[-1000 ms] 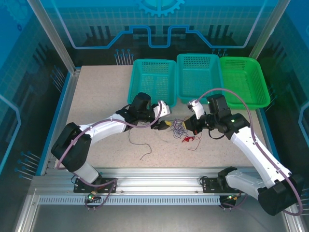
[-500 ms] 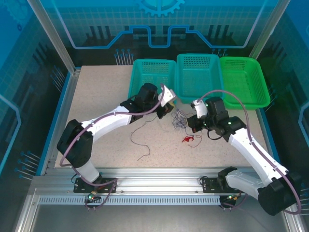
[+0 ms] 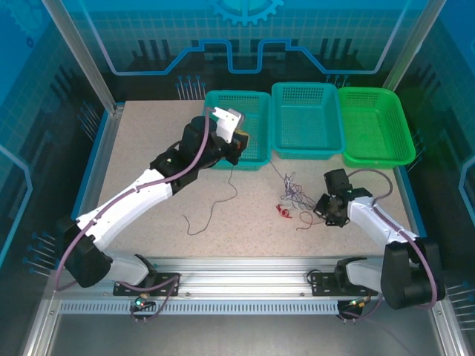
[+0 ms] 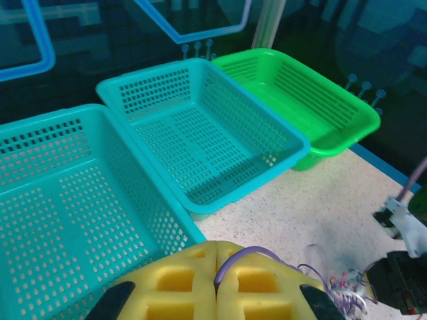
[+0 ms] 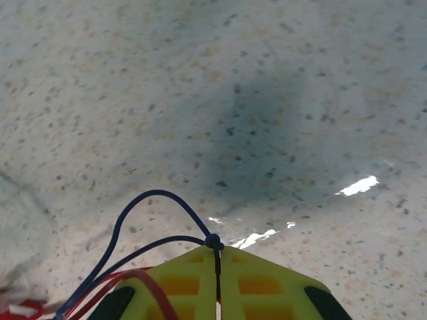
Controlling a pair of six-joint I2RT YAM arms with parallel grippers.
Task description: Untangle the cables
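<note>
Next, my right gripper lets go of the dark blue wire on the table to the right of the tangle of cables.
The cables (image 3: 292,190) lie as a loose tangle of thin purple, whitish and red wires at mid table, with a small red connector (image 3: 283,211) at the near side. My left gripper (image 3: 237,145) hangs over the near rim of the left teal basket, shut on a thin purple wire (image 4: 257,253). A long dark strand (image 3: 223,204) trails from it down onto the table. Low over the table, right of the tangle, my right gripper (image 3: 325,207) is shut on a dark blue wire (image 5: 157,197). A red wire (image 5: 143,279) runs beside its pads (image 5: 253,280).
Three baskets stand in a row at the back: a left teal basket (image 3: 256,119), a middle teal basket (image 3: 326,122) and a green basket (image 3: 397,130). A blue rail (image 3: 95,167) borders the speckled table (image 3: 156,148) on the left.
My left gripper shut on a wire, rose and swung back-left toward the left basket, dragging the dark strand. The right arm drew back toward the near right, and the tangle stretched out.
</note>
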